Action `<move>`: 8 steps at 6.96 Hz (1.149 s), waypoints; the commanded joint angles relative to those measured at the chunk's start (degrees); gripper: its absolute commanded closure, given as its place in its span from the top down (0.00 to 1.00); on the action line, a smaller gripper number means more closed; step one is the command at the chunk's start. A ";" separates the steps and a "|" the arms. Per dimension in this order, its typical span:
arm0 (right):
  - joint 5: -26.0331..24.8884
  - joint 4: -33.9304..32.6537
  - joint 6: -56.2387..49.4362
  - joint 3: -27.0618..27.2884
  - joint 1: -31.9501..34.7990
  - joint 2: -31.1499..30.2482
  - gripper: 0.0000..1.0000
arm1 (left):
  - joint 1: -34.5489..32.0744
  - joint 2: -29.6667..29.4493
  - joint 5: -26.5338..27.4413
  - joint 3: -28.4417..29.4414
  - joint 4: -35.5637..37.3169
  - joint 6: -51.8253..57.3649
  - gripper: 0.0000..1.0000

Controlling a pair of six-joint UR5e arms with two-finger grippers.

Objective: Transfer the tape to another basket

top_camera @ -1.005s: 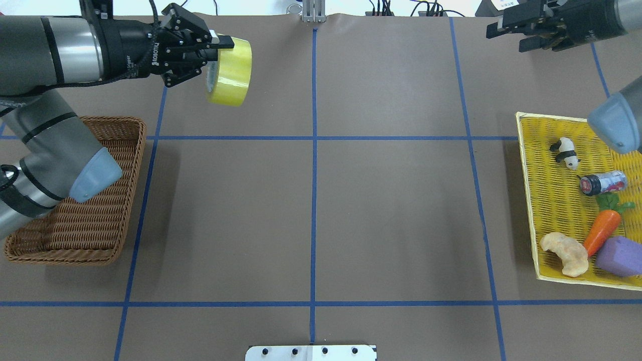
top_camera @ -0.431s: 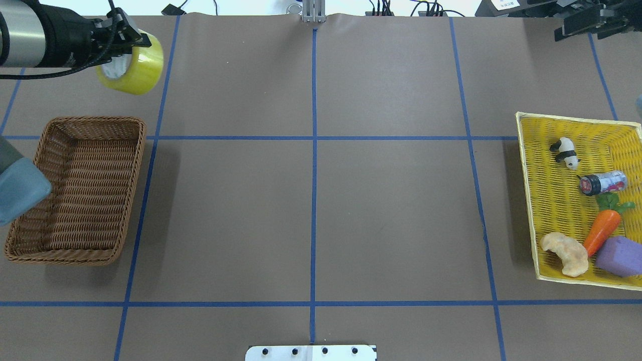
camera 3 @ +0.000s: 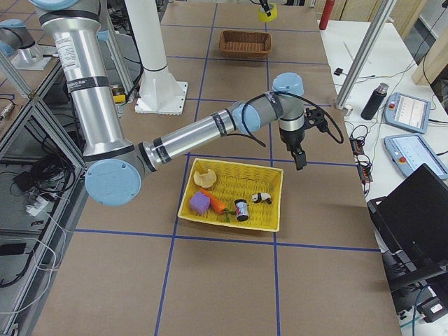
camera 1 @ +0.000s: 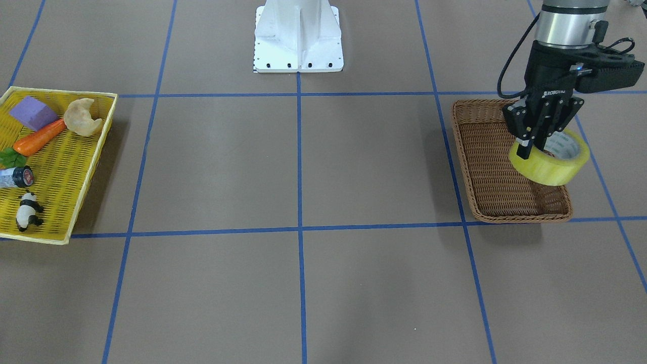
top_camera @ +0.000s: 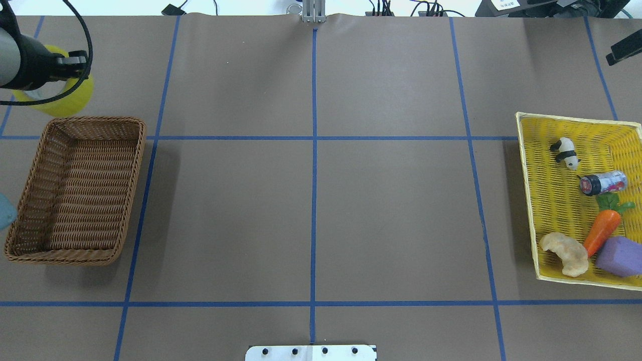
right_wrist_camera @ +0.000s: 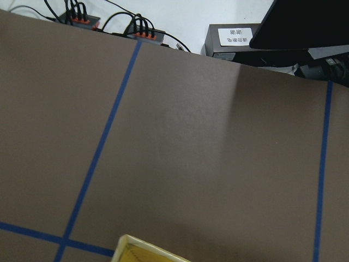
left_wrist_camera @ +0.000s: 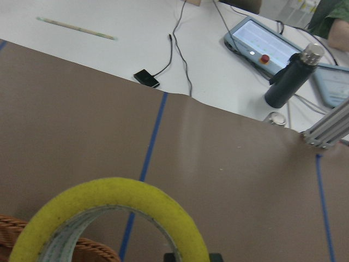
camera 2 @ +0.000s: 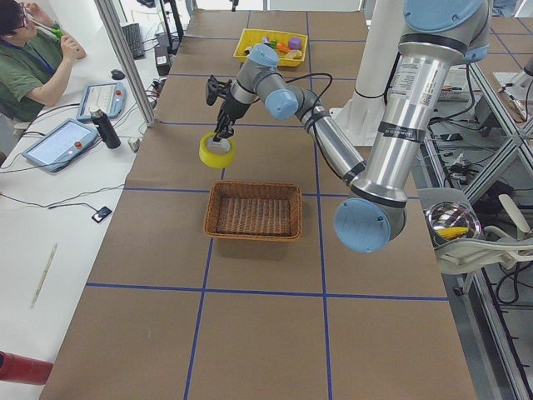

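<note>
The robot's left gripper should release the yellow tape roll near the middle of the brown wicker basket's bottom (camera 1: 501,164).
The yellow tape roll (camera 1: 553,169) hangs from my left gripper (camera 1: 536,146), which is shut on the roll's wall, one finger outside and one in the white core. In the overhead view the tape (top_camera: 75,100) sits at the far left, just beyond the far rim of the brown wicker basket (top_camera: 95,121), half hidden under my wrist. The left wrist view shows the tape (left_wrist_camera: 114,191) close up with the basket's rim (left_wrist_camera: 92,252) below it. The basket (camera 1: 485,162) is empty. Only a black tip of my right gripper (top_camera: 624,50) shows at the far right edge; I cannot tell whether it is open or shut.
A yellow mesh tray (top_camera: 525,200) at the right holds a toy panda (top_camera: 566,153), a small bottle (top_camera: 604,183), a carrot (top_camera: 602,230), a purple block (top_camera: 622,255) and a pastry (top_camera: 564,253). Blue tape lines grid the brown table. The robot base plate (camera 1: 298,35) stands at the near middle.
My left arm has swung left with the tape, from near the far centre-left to beyond the basket's far rim. My right arm has drawn back to the right, almost out of the overhead view.
</note>
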 commanded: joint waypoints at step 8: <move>6.50 -25.45 -11.31 1.43 2.88 1.54 1.00 | 4.34 -1.98 -17.43 18.53 4.23 4.06 0.00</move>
